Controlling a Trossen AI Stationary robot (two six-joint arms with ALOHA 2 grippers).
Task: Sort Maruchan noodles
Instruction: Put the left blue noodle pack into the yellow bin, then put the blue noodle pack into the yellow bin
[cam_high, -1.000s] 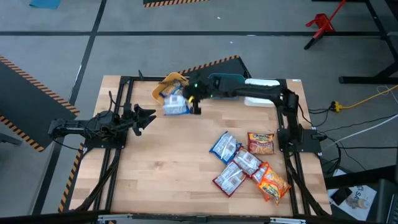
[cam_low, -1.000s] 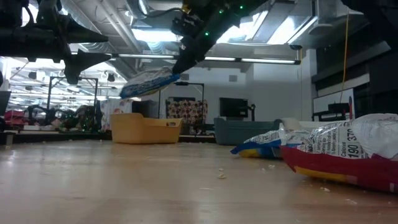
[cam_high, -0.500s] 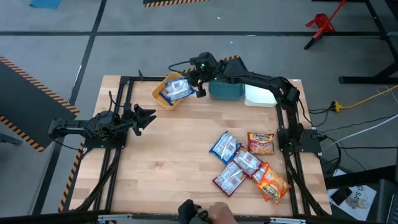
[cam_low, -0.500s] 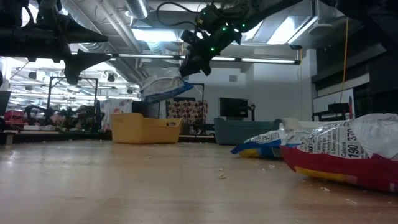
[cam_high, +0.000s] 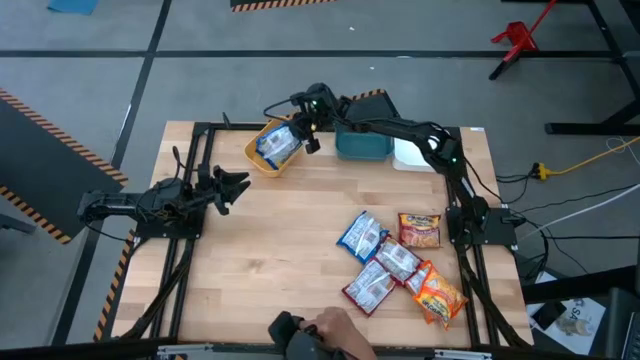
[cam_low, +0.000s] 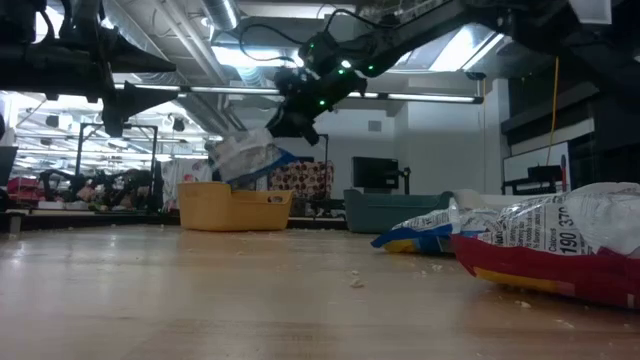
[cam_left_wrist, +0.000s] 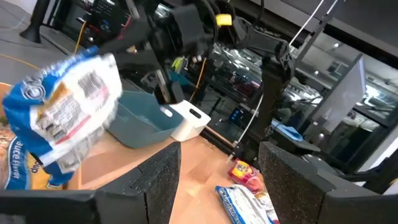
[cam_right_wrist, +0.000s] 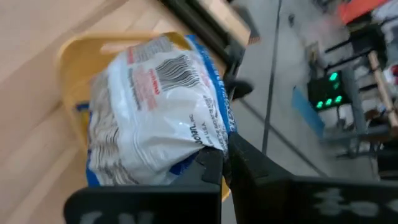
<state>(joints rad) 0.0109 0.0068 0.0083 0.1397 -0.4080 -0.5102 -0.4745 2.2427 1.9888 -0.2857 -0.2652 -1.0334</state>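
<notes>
Next, I let go of the blue-and-white noodle packet with my right gripper inside the yellow bin (cam_high: 278, 147) (cam_right_wrist: 146, 121), over the blue packet that lies there.
My right gripper (cam_high: 304, 134) (cam_low: 283, 124) is stretched to the far left part of the table. It is shut on a blue-and-white noodle packet (cam_high: 279, 146) (cam_low: 245, 158) (cam_right_wrist: 155, 106) over the yellow bin (cam_high: 256, 157) (cam_low: 235, 208). A second blue packet (cam_left_wrist: 18, 165) seems to lie inside that bin. Several more packets, blue-and-white (cam_high: 360, 235), dark red (cam_high: 368, 288) and orange-yellow (cam_high: 440, 295), lie flat in a pile near the table's right edge. My left gripper (cam_high: 243, 186) (cam_left_wrist: 217, 180) waits open at the table's left side. My right gripper pinches the blue-and-white packet by one edge (cam_right_wrist: 208, 146) between its two fingers (cam_right_wrist: 214, 168). It comes slanting down from the table's right. The packet sticks out past the fingers, tilted with its free end (cam_low: 225, 172) lowest, lifted clear of the table above the yellow bin.
A teal bin (cam_high: 362, 146) and a white bin (cam_high: 418, 152) stand right of the yellow one along the far edge. A person's hand (cam_high: 318, 332) shows at the table's near edge. Bare wood (cam_high: 280, 250) lies between the arms.
My right gripper has carried the packet toward the table's far edge until it stood over the yellow bin, then sunk with it toward the bin. The packet has tipped, free end down. A person's hand has come in at the near edge.
</notes>
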